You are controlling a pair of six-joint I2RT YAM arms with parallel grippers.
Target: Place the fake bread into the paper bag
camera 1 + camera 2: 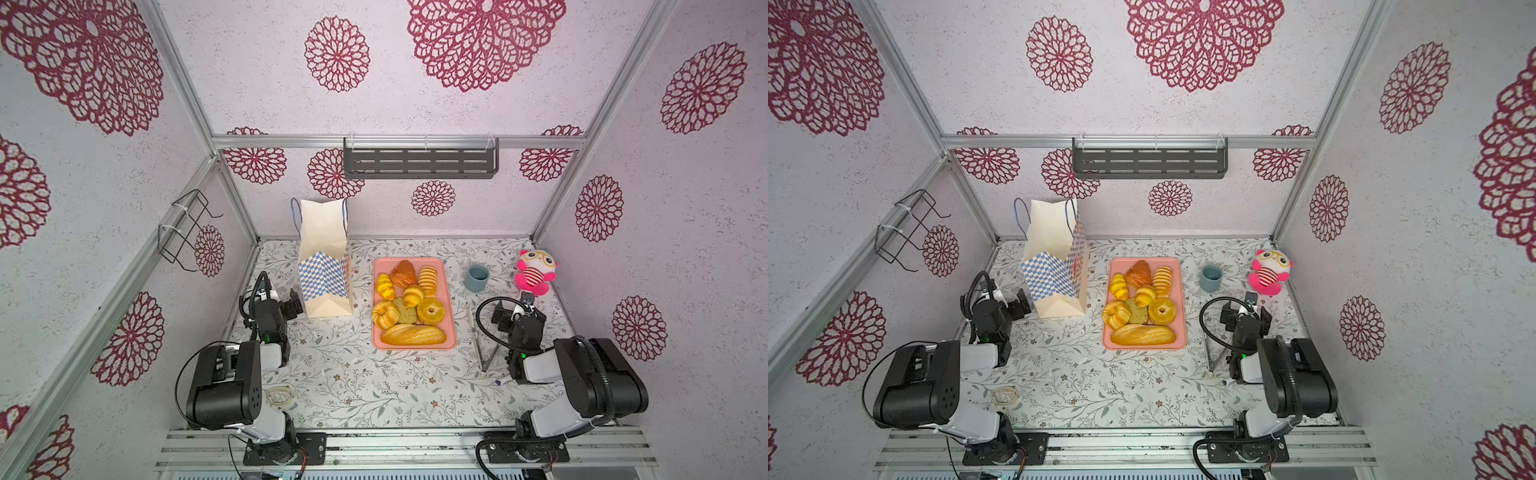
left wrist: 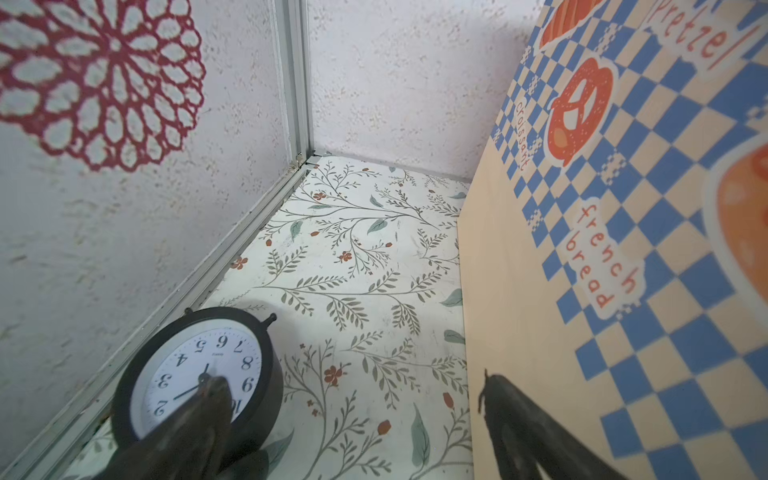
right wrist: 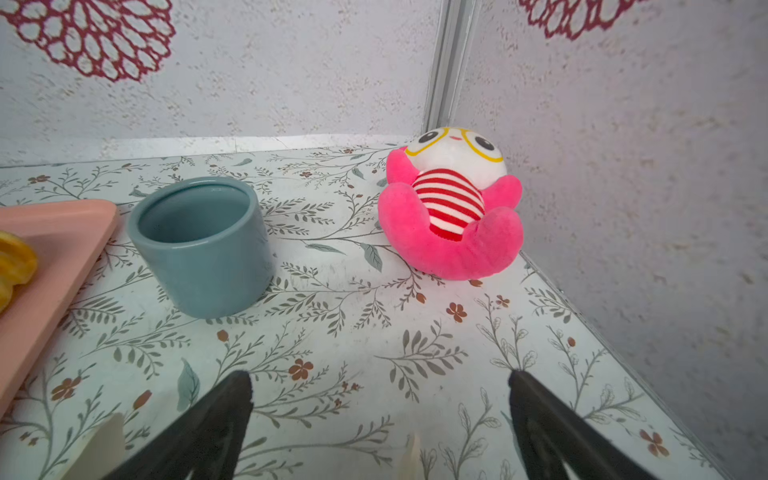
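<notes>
My left gripper should move to the paper bag next and close on the near corner of its top edge [image 1: 301, 256], toward the black clock.
The fake bread [image 1: 413, 334] [image 1: 1142, 334] lies as several glossy golden pieces on a pink tray [image 1: 441, 266] [image 1: 1177, 266] mid-table in both top views: a long loaf in front, ring donut [image 1: 431, 310], fluted ring [image 1: 385, 314] and croissants behind. The paper bag [image 1: 324, 266] [image 1: 1054, 266] [image 2: 623, 249] stands upright left of the tray, mouth open upward. My left gripper [image 1: 293, 304] [image 1: 1021, 305] [image 2: 353, 386] is open and empty, low beside the bag's left side. My right gripper [image 1: 517, 309] [image 1: 1246, 311] [image 3: 379, 378] is open and empty, right of the tray. One yellow piece [image 3: 14, 257] shows at the tray's edge.
A blue-grey cup [image 1: 476, 277] [image 3: 203, 245] and pink plush toy [image 1: 536, 272] [image 3: 453, 208] sit at the back right. Metal tongs [image 1: 482, 345] lie right of the tray. A black clock [image 2: 199, 374] lies by the left wall. A tape roll [image 1: 280, 395] sits front left.
</notes>
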